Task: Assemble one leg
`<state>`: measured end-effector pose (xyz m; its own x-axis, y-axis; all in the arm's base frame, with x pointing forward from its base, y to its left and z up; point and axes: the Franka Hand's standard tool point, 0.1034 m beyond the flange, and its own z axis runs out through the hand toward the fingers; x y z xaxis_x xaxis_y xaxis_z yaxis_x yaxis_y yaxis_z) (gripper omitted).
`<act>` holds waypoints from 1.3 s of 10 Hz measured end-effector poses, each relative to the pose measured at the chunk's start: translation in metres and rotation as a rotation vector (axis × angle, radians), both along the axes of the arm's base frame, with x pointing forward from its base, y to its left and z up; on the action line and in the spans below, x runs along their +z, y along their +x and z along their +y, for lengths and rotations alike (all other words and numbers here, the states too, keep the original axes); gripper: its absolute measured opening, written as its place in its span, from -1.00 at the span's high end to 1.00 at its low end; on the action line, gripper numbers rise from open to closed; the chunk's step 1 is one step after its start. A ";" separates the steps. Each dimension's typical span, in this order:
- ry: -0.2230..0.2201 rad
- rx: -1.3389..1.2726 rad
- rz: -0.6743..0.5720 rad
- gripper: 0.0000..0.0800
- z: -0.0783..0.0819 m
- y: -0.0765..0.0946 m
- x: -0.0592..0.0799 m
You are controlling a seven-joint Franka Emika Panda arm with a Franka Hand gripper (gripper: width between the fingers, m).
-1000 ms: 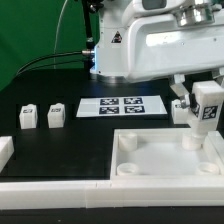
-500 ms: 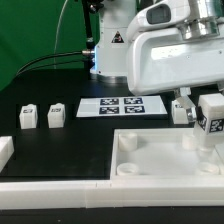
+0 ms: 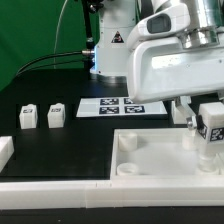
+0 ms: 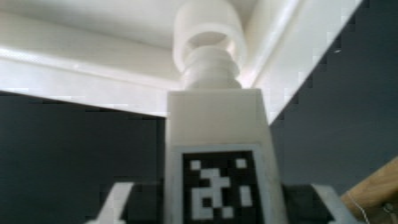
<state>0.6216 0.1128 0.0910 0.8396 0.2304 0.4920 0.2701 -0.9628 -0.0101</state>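
Observation:
The tray's near corner socket (image 3: 207, 168) (image 4: 208, 38) is beneath the arm's white body. My gripper needs to lower the white leg upright into it next; it's too early to let go.
My gripper (image 3: 211, 125) is shut on a white leg (image 3: 210, 128) with a black-and-white marker on its face, held upright over the near right corner of the large white tray (image 3: 150, 160). In the wrist view the leg (image 4: 217, 150) runs from between my fingers, its threaded tip (image 4: 208, 55) pointing at the tray's white wall (image 4: 107, 40). Whether the tip touches the corner socket cannot be told. Two more legs (image 3: 28, 117) (image 3: 56, 113) stand on the black table at the exterior view's left. Another leg (image 3: 182, 110) stands behind my gripper.
The marker board (image 3: 122, 105) lies flat behind the tray. A white rail (image 3: 50, 190) runs along the front edge, with a white block (image 3: 4, 152) at the exterior view's far left. The arm's white body (image 3: 175, 60) hangs over the right side.
My gripper has moved down and slightly to the exterior view's right with the leg, closer to the tray's near right corner.

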 end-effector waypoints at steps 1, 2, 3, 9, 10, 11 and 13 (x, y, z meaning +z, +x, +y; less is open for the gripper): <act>0.000 -0.001 0.001 0.27 -0.001 0.000 -0.001; -0.001 -0.002 0.003 0.27 -0.002 0.000 -0.003; -0.001 -0.002 0.004 0.27 -0.002 -0.001 -0.003; 0.002 0.001 0.002 0.27 0.003 -0.005 -0.016; 0.003 -0.002 -0.017 0.27 0.003 -0.004 -0.016; 0.003 -0.005 -0.031 0.27 0.001 -0.003 -0.017; 0.002 -0.009 -0.046 0.27 -0.001 -0.002 -0.021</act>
